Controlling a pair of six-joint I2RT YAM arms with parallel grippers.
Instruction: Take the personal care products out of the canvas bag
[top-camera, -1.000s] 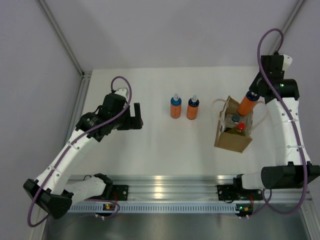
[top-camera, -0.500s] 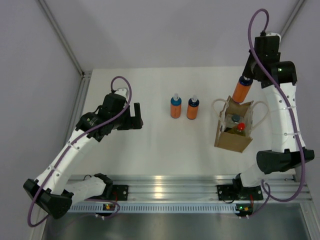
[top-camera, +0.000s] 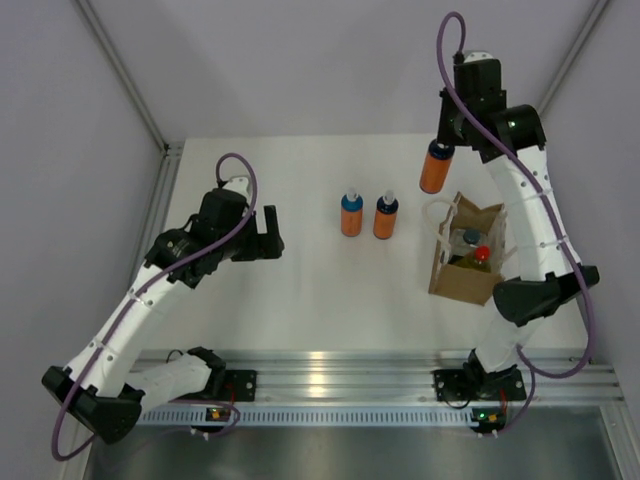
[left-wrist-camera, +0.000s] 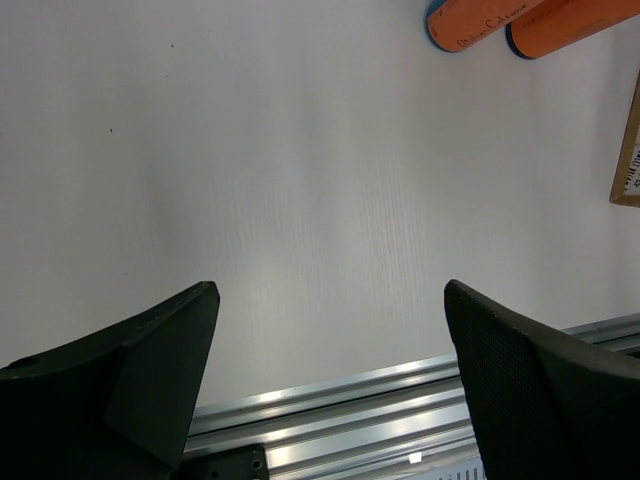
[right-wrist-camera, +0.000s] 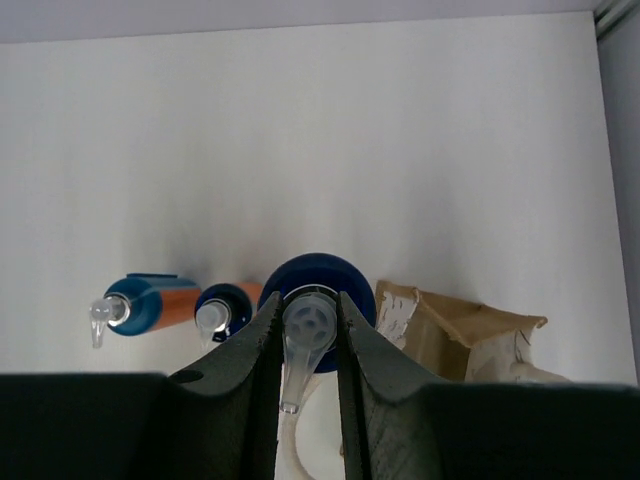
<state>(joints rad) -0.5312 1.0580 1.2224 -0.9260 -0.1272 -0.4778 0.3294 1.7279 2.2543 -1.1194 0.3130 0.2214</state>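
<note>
The robot's right gripper needs to put the orange bottle down on the table (top-camera: 362, 269) just in front of the two standing orange bottles.
My right gripper (top-camera: 442, 147) is shut on the clear pump top of an orange bottle (top-camera: 435, 170) with a blue cap (right-wrist-camera: 318, 300), held in the air left of and behind the canvas bag (top-camera: 466, 268). The bag stands open at the right; a clear bottle (top-camera: 469, 239) and a yellow bottle with a red cap (top-camera: 481, 254) show inside it. Two orange bottles (top-camera: 351, 215) (top-camera: 386, 217) stand on the table's middle. My left gripper (top-camera: 270, 232) is open and empty over the table at the left.
The white table's front edge is an aluminium rail (top-camera: 340, 365). Grey walls close the back and sides. The bag's cream handle (top-camera: 438, 213) loops out on its left side. The bases of the two orange bottles (left-wrist-camera: 480, 22) show at the top right of the left wrist view.
My right gripper has lifted the orange bottle out of the bag and carried it up and to the left. The left arm has barely moved.
</note>
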